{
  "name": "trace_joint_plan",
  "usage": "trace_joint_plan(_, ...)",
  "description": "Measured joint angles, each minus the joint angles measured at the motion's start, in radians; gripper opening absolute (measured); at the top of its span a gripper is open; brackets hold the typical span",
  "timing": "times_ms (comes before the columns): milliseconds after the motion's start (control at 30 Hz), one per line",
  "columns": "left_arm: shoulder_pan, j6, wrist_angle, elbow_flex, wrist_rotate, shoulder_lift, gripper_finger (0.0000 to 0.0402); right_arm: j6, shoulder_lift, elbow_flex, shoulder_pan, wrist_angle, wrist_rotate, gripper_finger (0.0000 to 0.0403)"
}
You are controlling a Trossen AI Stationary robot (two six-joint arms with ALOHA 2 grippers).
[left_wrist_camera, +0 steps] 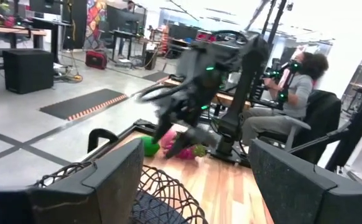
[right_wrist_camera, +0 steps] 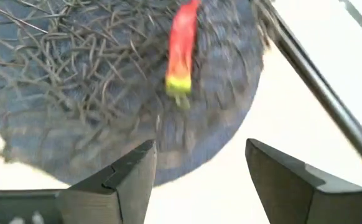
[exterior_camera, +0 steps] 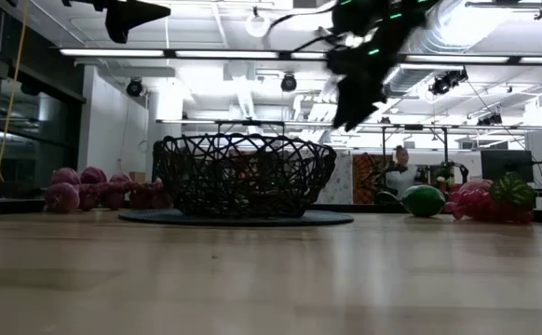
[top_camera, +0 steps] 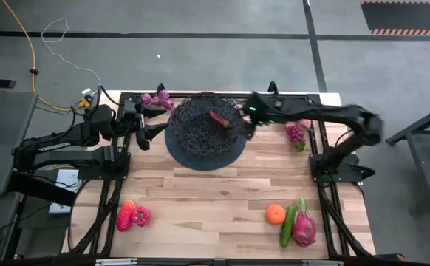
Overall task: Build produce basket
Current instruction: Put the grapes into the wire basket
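Note:
Next, I grip the leafy end of the purple grapes (top_camera: 299, 145), on the right gripper's side of the black wire basket, with my right gripper.
The black wire basket (top_camera: 200, 133) stands on a dark round mat at the table's far middle; it also shows in the low view (exterior_camera: 243, 172). A red pepper with a green stem (right_wrist_camera: 181, 43) lies inside it, also seen from above (top_camera: 219, 117). My right gripper (right_wrist_camera: 199, 168) is open and empty, above the basket's right rim (top_camera: 246, 124), high in the low view (exterior_camera: 355, 93). My left gripper (left_wrist_camera: 196, 180) is open and empty, high above the basket's left side (top_camera: 156, 122).
Purple onions (top_camera: 156, 98) lie far left of the basket, a bunch (top_camera: 296, 134) of purple grapes to its right. Two red peppers (top_camera: 132, 216) lie near left. An orange (top_camera: 275, 214), a cucumber (top_camera: 287, 226) and a dragon fruit (top_camera: 304, 226) lie near right. A person (left_wrist_camera: 293, 87) sits beyond the table.

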Motion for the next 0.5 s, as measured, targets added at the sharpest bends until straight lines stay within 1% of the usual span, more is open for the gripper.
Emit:
trace_joint_plan(33, 0.000, 0.000, 0.000, 0.000, -0.006, 0.000, 0.0280, 0.039, -0.062, -0.049, 0.005, 0.008, 0.009, 0.0239)
trace_joint_plan(100, 0.000, -0.001, 0.000, 0.000, -0.019, 0.000, 0.0280, 0.126, -0.170, -0.122, 0.020, -0.014, 0.062, 0.0239)
trace_joint_plan(167, 0.000, -0.007, 0.000, 0.000, -0.037, 0.000, 0.0280, 0.258, -0.248, -0.161, 0.032, -0.108, 0.117, 0.0239)
trace_joint_plan(233, 0.000, -0.024, 0.000, 0.000, -0.049, 0.000, 0.0280, 0.405, -0.295, -0.172, 0.025, -0.248, 0.128, 0.0239)
trace_joint_plan(300, 0.000, -0.025, 0.000, 0.000, -0.057, 0.000, 0.0280, 0.518, -0.313, -0.176, 0.012, -0.401, 0.126, 0.0239)
trace_joint_plan(400, 0.000, -0.027, 0.000, 0.000, -0.060, 0.000, 0.0280, 0.629, -0.298, -0.176, -0.004, -0.605, 0.113, 0.0238)
trace_joint_plan(500, 0.000, -0.027, 0.000, 0.000, -0.067, 0.000, 0.0280, 0.719, -0.268, -0.177, -0.014, -0.726, 0.116, 0.0238)
